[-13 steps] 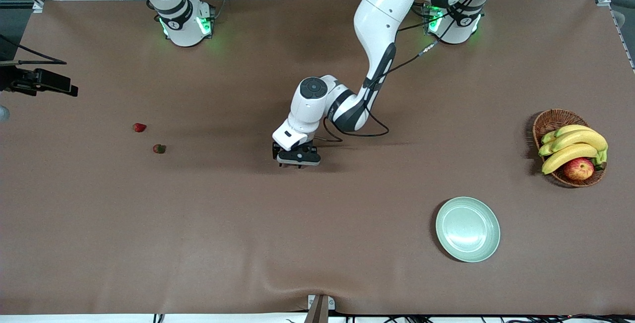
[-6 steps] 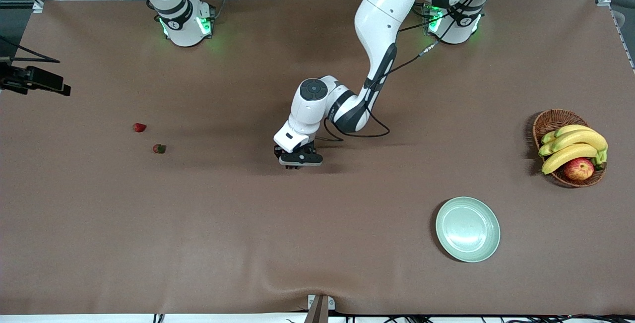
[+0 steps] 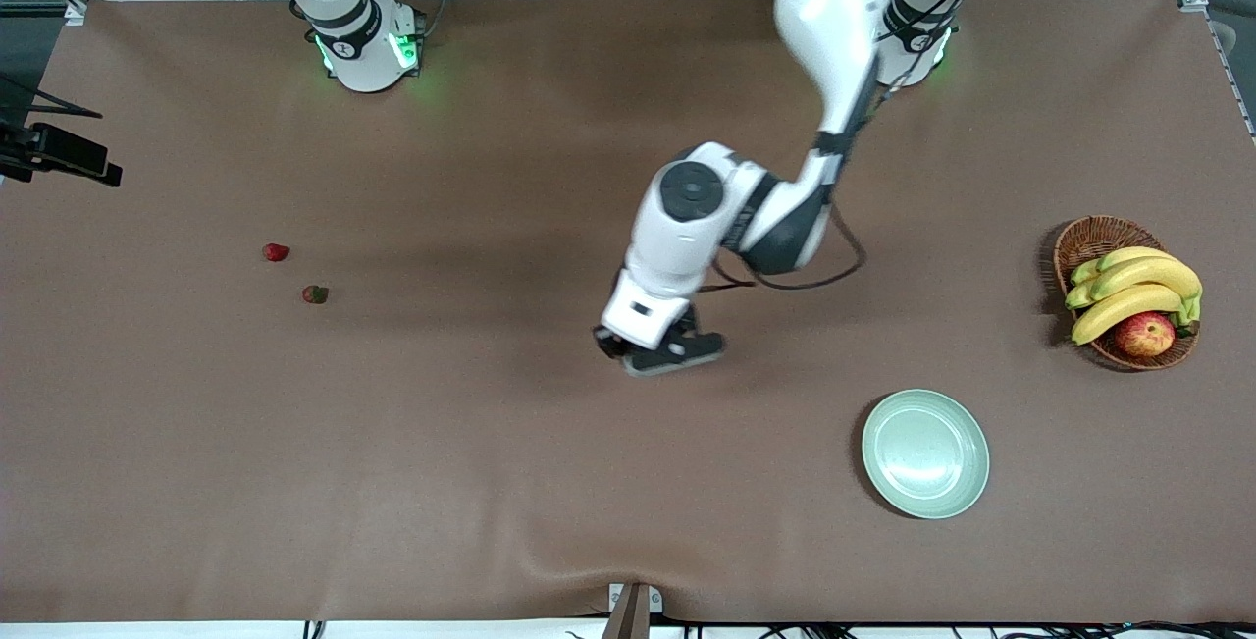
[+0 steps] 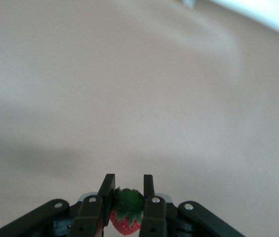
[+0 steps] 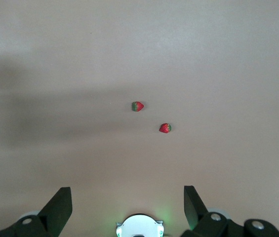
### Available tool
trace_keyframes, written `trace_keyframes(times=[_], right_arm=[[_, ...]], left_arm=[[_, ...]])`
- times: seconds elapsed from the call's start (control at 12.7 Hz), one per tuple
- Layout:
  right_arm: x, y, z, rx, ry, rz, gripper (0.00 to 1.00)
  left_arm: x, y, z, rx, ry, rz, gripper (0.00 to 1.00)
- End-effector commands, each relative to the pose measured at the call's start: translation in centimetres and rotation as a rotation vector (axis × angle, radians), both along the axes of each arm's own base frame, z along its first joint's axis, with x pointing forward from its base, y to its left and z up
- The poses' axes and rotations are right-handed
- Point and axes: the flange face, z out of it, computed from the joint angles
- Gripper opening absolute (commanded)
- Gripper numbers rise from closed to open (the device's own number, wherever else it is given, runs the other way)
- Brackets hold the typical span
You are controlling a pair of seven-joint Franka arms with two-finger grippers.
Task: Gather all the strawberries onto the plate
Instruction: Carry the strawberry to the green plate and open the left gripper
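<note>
The strawberry, now up over the table's middle, will leave my left gripper on the mint-green plate (image 3: 903, 492), close to its rim nearest the front camera.
My left gripper (image 3: 662, 356) is up over the middle of the table, shut on a strawberry (image 4: 126, 217). In the left wrist view the berry's green top sits between the two fingers of the left gripper (image 4: 129, 178). Two more strawberries (image 3: 276, 251) (image 3: 315, 294) lie on the brown cloth toward the right arm's end. They also show in the right wrist view (image 5: 138, 106) (image 5: 165, 128). The mint-green plate (image 3: 925, 453) lies empty toward the left arm's end, nearer the front camera. My right gripper (image 5: 127, 191) is open and empty, high above the table.
A wicker basket (image 3: 1089, 239) with bananas (image 3: 1133, 291) and an apple (image 3: 1144, 334) stands toward the left arm's end, farther from the front camera than the plate. A black part of the right arm's hand (image 3: 59, 153) shows at the view's edge.
My left gripper has risen and swung toward the plate with the strawberry in it. The black part at the right arm's end has drifted outward.
</note>
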Motion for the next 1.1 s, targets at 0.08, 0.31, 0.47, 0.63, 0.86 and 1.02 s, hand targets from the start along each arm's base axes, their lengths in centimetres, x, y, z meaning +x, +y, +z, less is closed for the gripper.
trace_keyframes(times=[0.08,0.31,0.47,0.63,0.86,1.02], right_arm=[[-0.4,0.0,0.8,-0.007,-0.006,-0.020,1.00],[-0.2,0.4,0.9,0.021,-0.015,-0.016,1.00],[-0.2,0.6,1.1,0.034,-0.020,-0.010,1.00],[-0.3,0.5,1.2,0.037,-0.022,-0.002,1.00],[-0.3,0.6,1.3,0.034,-0.019,0.001,1.00],[-0.3,0.6,1.2,0.035,-0.016,0.000,1.00]], left_arm=[[4.9,13.0,2.4,0.035,0.083,0.182,0.00],[9.2,24.6,-0.5,0.117,0.090,0.278,0.00],[11.6,31.4,-2.4,0.114,0.058,0.338,0.00],[13.2,35.3,-6.5,0.120,-0.005,0.319,0.00],[14.1,36.6,-12.0,0.121,-0.087,0.317,0.00],[14.1,36.5,-12.5,0.121,-0.094,0.315,0.70]])
